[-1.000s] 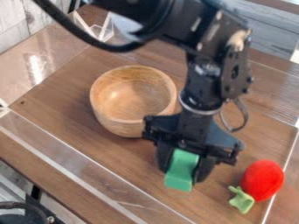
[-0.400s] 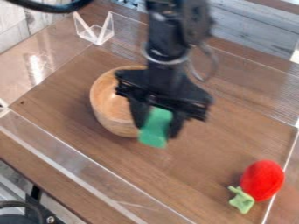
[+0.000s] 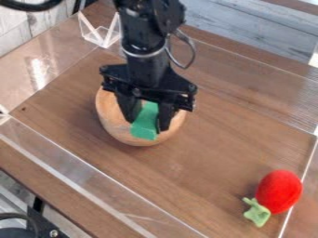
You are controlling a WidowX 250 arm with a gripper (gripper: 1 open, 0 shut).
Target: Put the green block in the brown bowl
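Next, my gripper lets go of the green block on the middle of the brown bowl's bottom (image 3: 144, 108), inside its curved sides.
The green block (image 3: 148, 123), a bright green bar, hangs tilted between the black fingers of my gripper (image 3: 149, 110), which is shut on it. The block sits over the right half of the brown bowl (image 3: 114, 113), a round light wooden bowl at the left centre of the table. The block's lower end is just above the bowl's near rim. My arm comes down from the top of the view and hides the bowl's far right side.
A red toy (image 3: 280, 189) with a pale green stem (image 3: 258, 214) lies at the front right. A clear plastic stand (image 3: 99, 33) is at the back left. Transparent rails (image 3: 74, 163) edge the wooden table.
My gripper has carried the green block up and to the left, from the table in front of the bowl to a spot over the bowl.
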